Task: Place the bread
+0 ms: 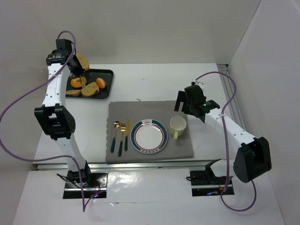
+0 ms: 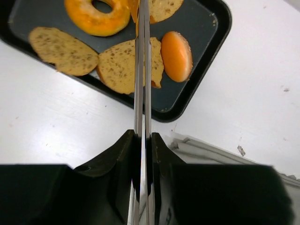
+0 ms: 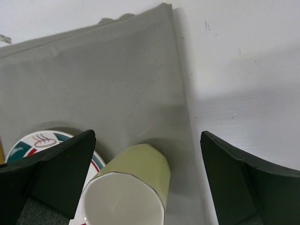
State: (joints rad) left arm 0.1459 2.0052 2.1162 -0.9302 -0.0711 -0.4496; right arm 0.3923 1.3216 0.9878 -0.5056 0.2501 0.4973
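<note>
Next, I let go of the bread slice with my left gripper on the striped plate's side (image 1: 158, 138) nearest the green cup.
Bread slices (image 2: 119, 65) lie on a black tray (image 2: 206, 61) with a bagel (image 2: 96, 16) and an orange bun (image 2: 176, 55). The tray (image 1: 107, 75) is at the table's far left. My left gripper (image 2: 143, 136) is shut on thin metal tongs (image 2: 142, 79) whose blades are pressed together and reach over the tray to a slice (image 2: 161, 8) at the frame's top edge; I cannot tell if they hold it. My left gripper (image 1: 76, 74) hovers above the tray. My right gripper (image 3: 147, 136) is open and empty above a green cup (image 3: 136, 173).
A grey placemat (image 1: 140, 110) holds a striped plate (image 1: 149, 136), the cup (image 1: 177, 124) to the plate's right, and a spoon, fork and knife (image 1: 121, 136) to its left. A metal rail (image 2: 225, 152) runs along the table edge by the arm bases.
</note>
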